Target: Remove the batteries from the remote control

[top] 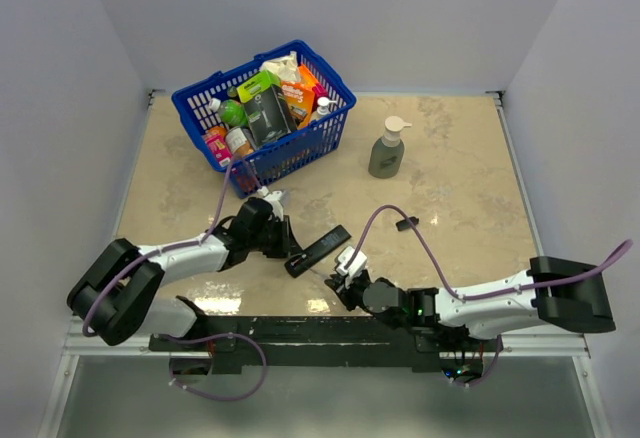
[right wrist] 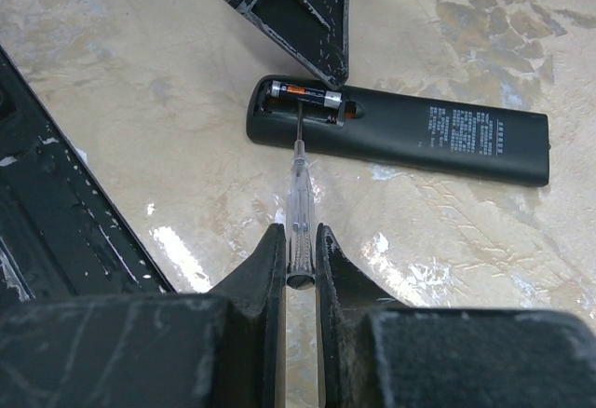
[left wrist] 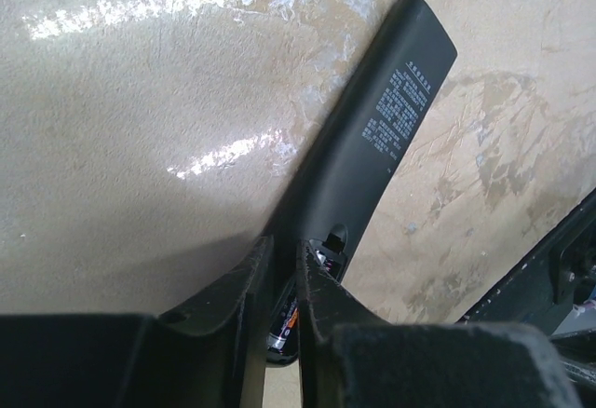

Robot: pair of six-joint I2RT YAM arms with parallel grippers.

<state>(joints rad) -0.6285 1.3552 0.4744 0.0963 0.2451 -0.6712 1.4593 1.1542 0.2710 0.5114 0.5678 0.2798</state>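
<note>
I should release the clear screwdriver with my right gripper on the table (top: 366, 236) between the remote control and the black cover piece.
The black remote control (top: 318, 251) lies on the table, slot side up, and also shows in the left wrist view (left wrist: 372, 147) and the right wrist view (right wrist: 438, 133). A silvery battery (right wrist: 307, 93) with an orange band sits in the slot at its near end and shows in the left wrist view (left wrist: 287, 319); I see no second cell. My left gripper (left wrist: 283, 250) is shut on the remote's slot end (top: 287, 245). My right gripper (right wrist: 299, 236) is shut on a clear screwdriver (right wrist: 299, 194), whose tip touches the battery.
A short black cover piece (top: 406, 223) lies right of the remote. A blue basket (top: 290, 153) full of groceries stands at the back left. A grey-green pump bottle (top: 388, 148) stands at the back centre. The black rail runs along the near edge.
</note>
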